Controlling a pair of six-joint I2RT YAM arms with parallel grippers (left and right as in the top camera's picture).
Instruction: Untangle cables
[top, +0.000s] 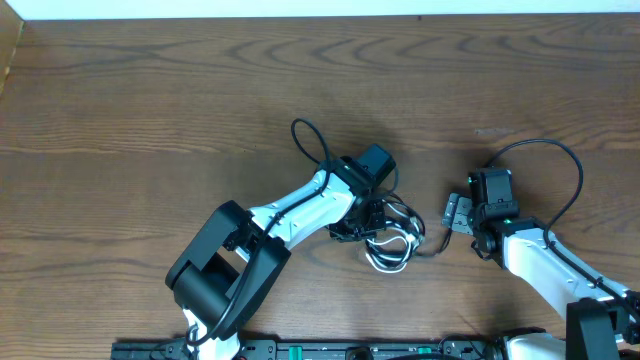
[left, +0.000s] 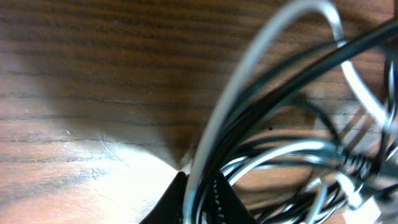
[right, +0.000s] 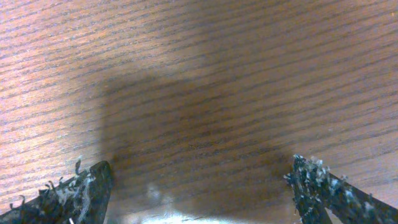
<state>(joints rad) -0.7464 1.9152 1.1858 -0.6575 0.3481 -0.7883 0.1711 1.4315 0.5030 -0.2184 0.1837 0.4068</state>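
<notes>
My left gripper is to release the cords on the wood (top: 326, 230) next to the tangled bundle, close to the white part of my left arm.
The black and white cables (top: 392, 240) lie in a tangled bundle on the wooden table, just right of centre. My left gripper (top: 372, 222) sits over the bundle's left side. In the left wrist view its jaws (left: 200, 198) are shut on a white strand (left: 249, 74) and a black strand (left: 292, 81) that loop up and to the right. My right gripper (top: 457, 213) is to the right of the bundle, a short gap away. In the right wrist view its jaws (right: 199, 186) are wide open with only bare wood between them.
The wooden table (top: 150, 100) stretches wide to the back and left. A thick black arm cable (top: 310, 140) loops behind my left wrist and another (top: 560, 160) arcs over my right arm. The arm bases stand at the front edge.
</notes>
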